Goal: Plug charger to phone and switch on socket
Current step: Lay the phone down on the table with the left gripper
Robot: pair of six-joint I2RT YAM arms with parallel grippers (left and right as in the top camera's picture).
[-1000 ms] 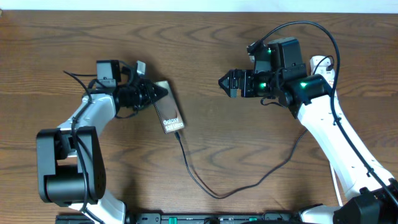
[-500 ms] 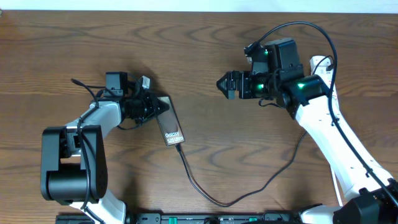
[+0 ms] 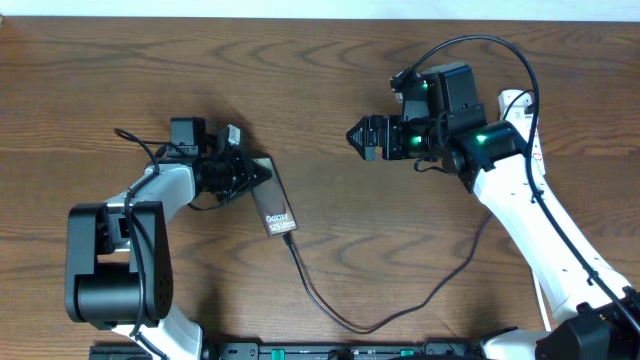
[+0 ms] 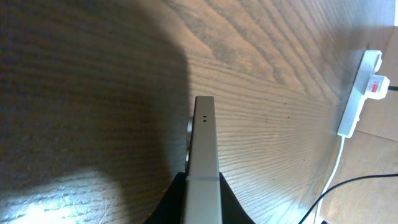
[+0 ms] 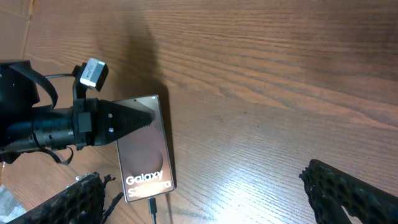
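My left gripper is going to put the phone down on the wooden table [image 3: 268, 206] beside its fingertips.
The phone [image 3: 273, 202], glossy brown-grey with white lettering, lies left of centre. My left gripper [image 3: 252, 172] is shut on its upper end. In the left wrist view the phone [image 4: 204, 143] shows edge-on between my black fingers [image 4: 203, 202]. The charger, a thin black cable [image 3: 345, 318], has its plug tip in the phone's lower end [image 5: 152, 205] and loops across the table's front towards the right. My right gripper [image 3: 362, 136] is open and empty, hovering right of the phone [image 5: 147, 149]. The white socket [image 4: 359, 93] with a red switch mark [image 4: 377, 87] lies at the far right, mostly hidden behind my right arm [image 3: 516, 101].
The socket's white cord [image 4: 337, 163] runs from the strip towards the table's front. The right arm's own black cable [image 3: 480, 42] arcs above its wrist. My left gripper [image 5: 121, 118] also shows in the right wrist view, at the phone's top.
My left arm has shifted and moved the phone a little towards the front, still held. The cable loop moved slightly with it. The right gripper edged a little left.
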